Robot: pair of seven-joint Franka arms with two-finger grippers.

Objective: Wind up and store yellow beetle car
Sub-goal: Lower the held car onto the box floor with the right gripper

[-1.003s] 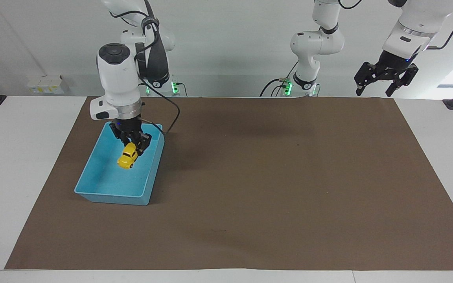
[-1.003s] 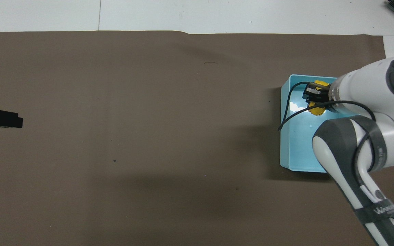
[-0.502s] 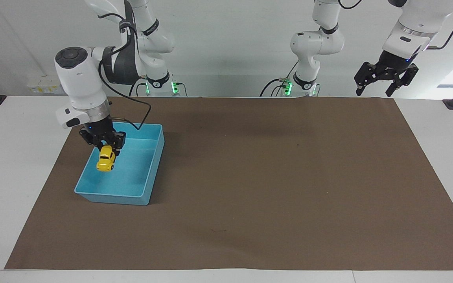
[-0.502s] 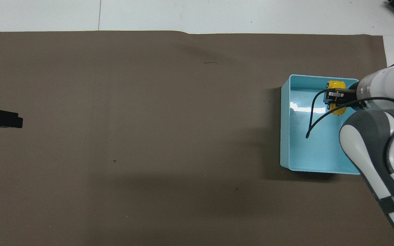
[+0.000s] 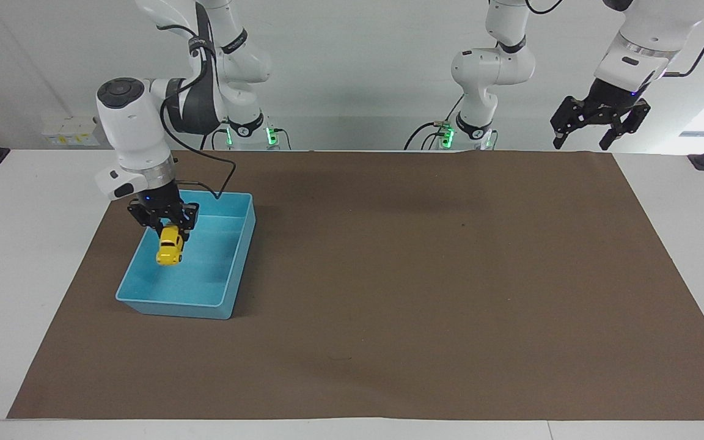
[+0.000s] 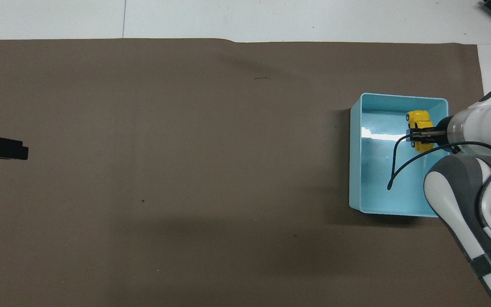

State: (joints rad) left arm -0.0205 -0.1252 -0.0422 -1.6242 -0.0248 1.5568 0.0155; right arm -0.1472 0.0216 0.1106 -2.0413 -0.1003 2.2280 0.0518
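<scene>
My right gripper will let go of the yellow beetle car on the light-blue bin's bottom just below the bright glare (image 6: 385, 166).
The yellow beetle car (image 5: 170, 247) is held about level in my right gripper (image 5: 167, 230), which is shut on it. It is held over the inside of the light-blue bin (image 5: 172, 304), close to the bin wall at the right arm's end of the table. In the overhead view the car (image 6: 418, 123) shows past the right gripper (image 6: 416, 134) inside the bin (image 6: 355, 162). My left gripper (image 5: 599, 129) is open and empty, raised over the edge of the brown mat at the left arm's end; it waits.
A brown mat (image 5: 425, 275) covers most of the white table (image 5: 16, 256). The right arm's black cable (image 6: 392, 170) loops over the bin. The left gripper's tip (image 6: 0, 148) shows at the overhead view's edge.
My right gripper has carried the car from over the bin's middle toward the bin wall at the right arm's end. The car has turned. The left arm has not moved.
</scene>
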